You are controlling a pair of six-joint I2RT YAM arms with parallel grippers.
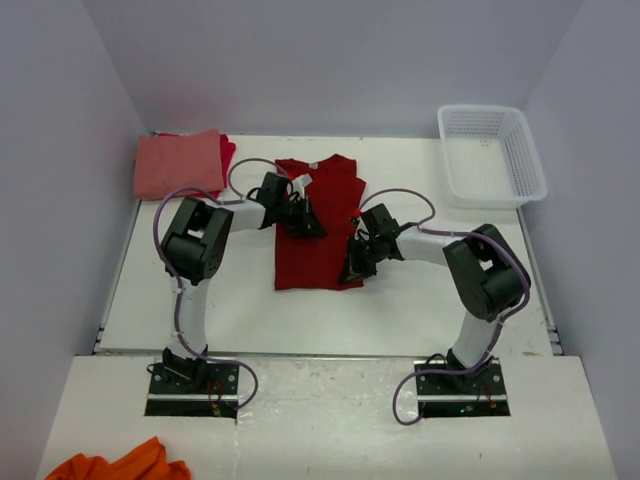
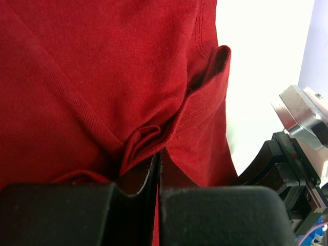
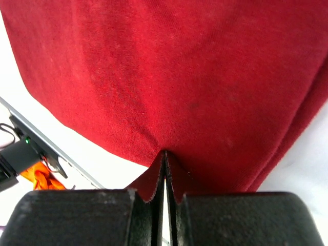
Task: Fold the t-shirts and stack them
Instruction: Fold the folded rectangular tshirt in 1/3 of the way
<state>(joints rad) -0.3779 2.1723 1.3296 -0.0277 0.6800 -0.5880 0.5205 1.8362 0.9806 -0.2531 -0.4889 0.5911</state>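
Observation:
The robot's left gripper holds a bunched fold halfway up the dark red t-shirt, so it should open and take the hem's free near corner (image 1: 279, 286) before folding.
A big dark red t-shirt (image 1: 325, 245) lies in the middle of the table as a long narrow shape, its neck toward the far side. My left gripper (image 1: 306, 222) is at the middle of the shirt's width, about halfway up. In the left wrist view it (image 2: 159, 154) is shut on a bunched fold of the dark red t-shirt (image 2: 102, 77). My right gripper (image 1: 354, 268) is at the shirt's lower right edge. In the right wrist view it (image 3: 165, 154) is shut on the dark red t-shirt (image 3: 179, 66), with the cloth drawn to a peak at its tips. A folded salmon-pink t-shirt (image 1: 178, 163) lies at the far left on a brighter red t-shirt (image 1: 229, 150).
A white plastic basket (image 1: 491, 155) stands at the far right corner. An orange cloth (image 1: 120, 466) lies off the table at the near left. The right arm's wrist (image 2: 300, 148) shows close by at the right of the left wrist view.

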